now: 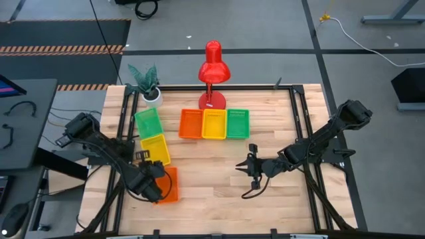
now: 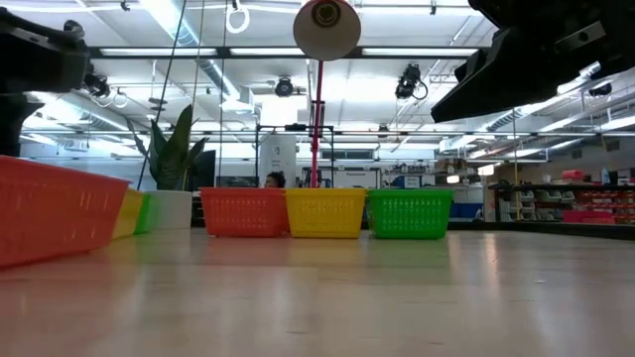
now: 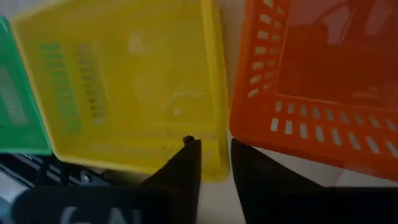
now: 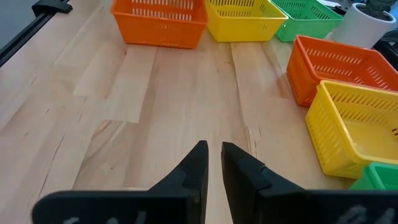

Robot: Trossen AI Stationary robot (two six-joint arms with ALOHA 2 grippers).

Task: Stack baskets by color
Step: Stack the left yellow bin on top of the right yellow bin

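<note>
I need to shift my open left gripper, which is crowded by the orange basket at the yellow basket's corner, and take the yellow basket's side nearer its middle [image 3: 215, 74] before lifting.
Six baskets show on the wooden table. A row stands at the far side: orange [image 1: 190, 123], yellow [image 1: 214, 123], green [image 1: 237, 123]. A column runs down the left: green [image 1: 147, 123], yellow [image 1: 154, 147], orange [image 1: 167, 184]. My left gripper [image 1: 158, 167] is down at the column's yellow basket [image 3: 130, 81], at the corner beside the orange basket [image 3: 323, 81], and is part open around its wall. My right gripper [image 1: 249, 166] hovers over bare wood right of centre, its fingers [image 4: 214, 162] a narrow gap apart with nothing between them. My left gripper has the yellow basket's side wall [image 3: 217, 134] between its part-open fingers, not yet gripped, near the corner that faces the orange basket. One finger [image 3: 186, 162] is inside the basket and the other [image 3: 249, 168] outside it, in the gap to the orange one. The fingers slant down from above. The basket sits on the table.
A red desk lamp [image 1: 212, 66] and a potted plant in a white pot [image 1: 149, 86] stand at the far edge behind the baskets. Bare wood lies between the two arms and in front of the far row [image 4: 161, 106]. A black frame rail [image 1: 299, 133] runs along the table's right side.
</note>
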